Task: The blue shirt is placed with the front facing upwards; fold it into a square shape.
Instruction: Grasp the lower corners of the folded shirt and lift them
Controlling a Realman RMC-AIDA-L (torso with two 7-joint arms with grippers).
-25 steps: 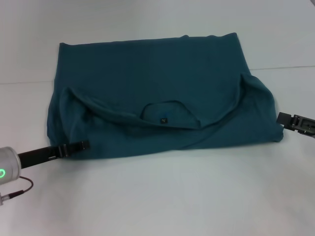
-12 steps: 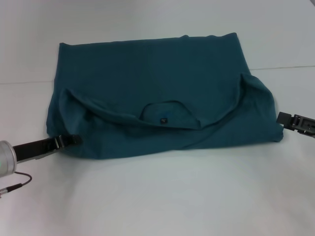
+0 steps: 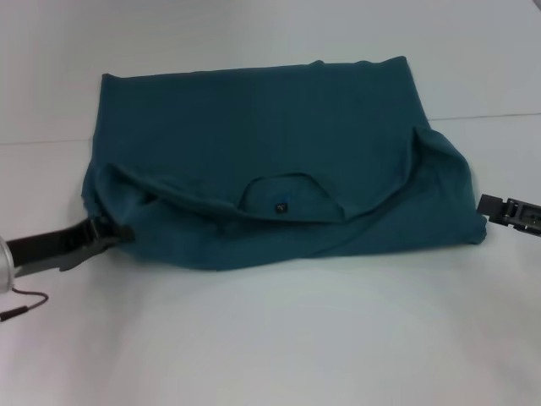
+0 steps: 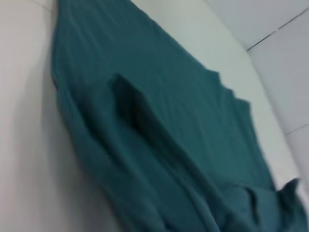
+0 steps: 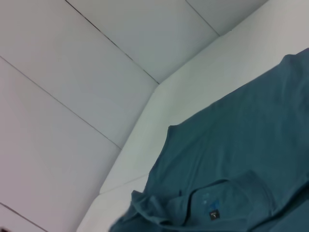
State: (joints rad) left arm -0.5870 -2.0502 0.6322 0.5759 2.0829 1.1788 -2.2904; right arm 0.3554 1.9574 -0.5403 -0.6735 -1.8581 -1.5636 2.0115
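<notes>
Next, I close my right gripper on the near corner (image 3: 468, 228) of the blue shirt at that gripper's own side, to pull the shirt nearer.
The blue shirt (image 3: 270, 152) lies in a wide, loosely folded shape on the white table (image 3: 279, 338). Mostly plain teal cloth shows, with a small blue print beside the collar label. Its round collar with the small dark label (image 3: 280, 205) lies near the front middle. My left gripper (image 3: 118, 231) is low at the shirt's near left corner and touches the cloth edge. My right gripper (image 3: 483, 204) is above the shirt's near right corner, clear of the hem. The shirt also fills the left wrist view (image 4: 159, 111). It shows in the right wrist view (image 5: 251, 145) too, with the label (image 5: 213, 215).
White table surface runs on all sides of the shirt, with a wide bare strip in front of it. A thin cable (image 3: 21, 303) hangs by my left arm. White wall panels (image 5: 96, 72) rise behind the table.
My left gripper has closed and risen slightly at the near left corner. The cloth there has shifted inward. The right gripper has not moved.
</notes>
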